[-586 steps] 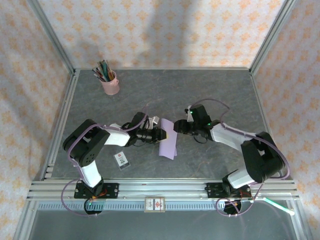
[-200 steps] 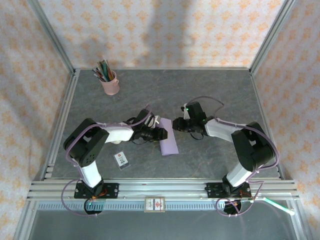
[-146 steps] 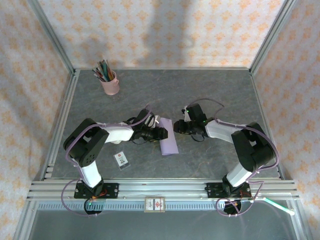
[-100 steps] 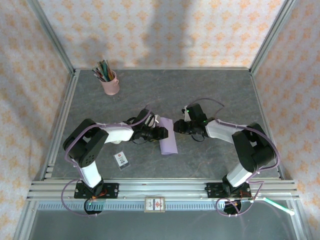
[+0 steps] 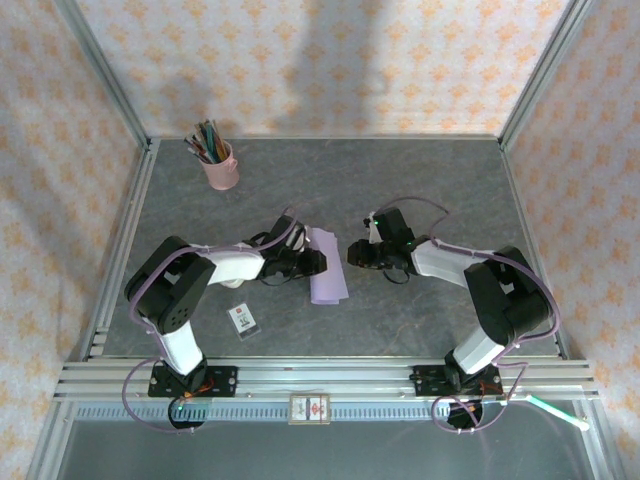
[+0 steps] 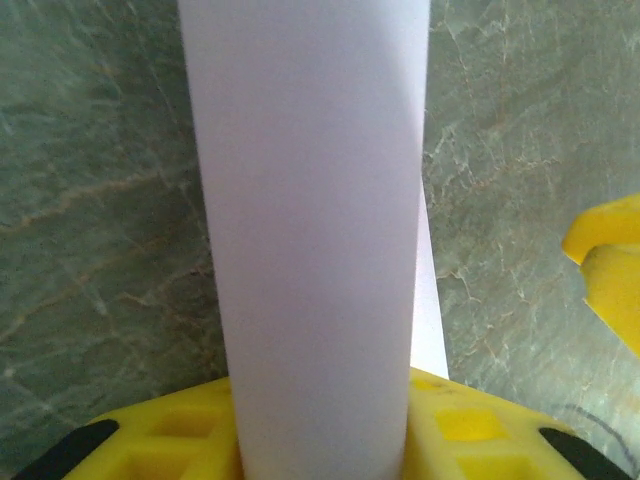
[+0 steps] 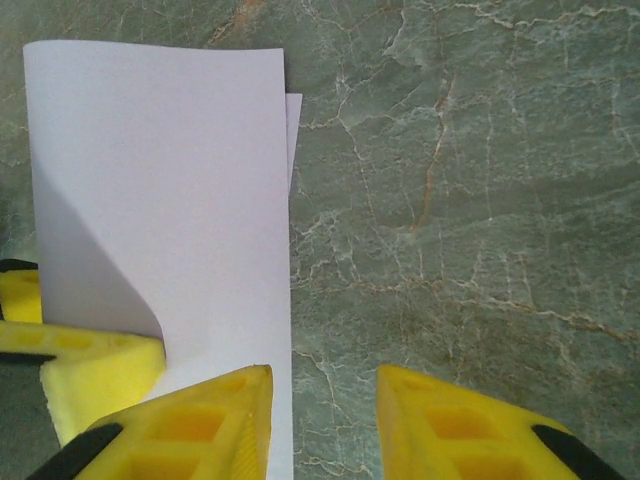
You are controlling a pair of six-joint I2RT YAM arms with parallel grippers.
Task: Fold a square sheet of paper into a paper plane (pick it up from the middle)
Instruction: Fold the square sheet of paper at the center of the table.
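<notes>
The upper flap of the paper lies crooked over the lower layer and hides most of its edge, so my left gripper should retake the fold [image 7: 38, 200] and draw the flap back.
The square sheet of paper [image 5: 328, 270] is lavender and lies doubled over into a narrow strip on the dark table, between the two arms. My left gripper [image 5: 308, 262] is at its left side. In the left wrist view the strip [image 6: 310, 200] bulges up between the yellow fingers [image 6: 150, 435] and hides the gap between them. My right gripper [image 5: 356, 254] stands just right of the strip. It is open over bare table [image 7: 325, 385], with its left finger [image 7: 200, 420] over the paper's edge [image 7: 160, 180]. A left-gripper finger [image 7: 85, 365] lies on top of the folded paper.
A pink cup of pens [image 5: 220, 165] stands at the back left. A small white card [image 5: 243, 319] lies near the front left, beside the left arm's base. Metal frame rails [image 5: 320, 375] run along the near edge, and patterned walls close in the sides.
The paper and my left gripper have slid a little to the left and away from the front. My right gripper now stands clear of the strip's right edge.
</notes>
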